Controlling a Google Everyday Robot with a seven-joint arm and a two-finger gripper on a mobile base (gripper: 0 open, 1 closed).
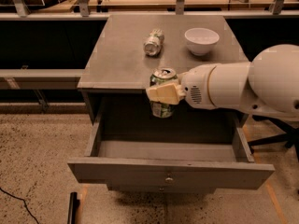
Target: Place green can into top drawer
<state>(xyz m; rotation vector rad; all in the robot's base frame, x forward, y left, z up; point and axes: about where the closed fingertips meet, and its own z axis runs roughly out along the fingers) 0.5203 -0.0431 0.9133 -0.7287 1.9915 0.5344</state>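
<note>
The green can will go down upright on the bare drawer's bottom, midway [168, 142] between the sides, and I need to set it there with my gripper. The can is now held above the drawer's back.
The green can [162, 107], light green and white with a silver top, is held upright in the air just past the front edge of the cabinet top, above the back of the open top drawer [168, 171]. My gripper [163, 94] comes in from the right on the white arm and is shut on the can, its cream fingers [161, 93] wrapped across the can's middle. The drawer is pulled out wide, with a small round knob on its grey front panel. Its inside looks bare.
A silvery crushed can [153, 42] lies on its side on the grey cabinet top [117, 55]. A white bowl [202, 40] stands to its right. A long bench runs behind the cabinet. A chair base [275, 139] stands at the right. A dark cable lies on the floor at the lower left.
</note>
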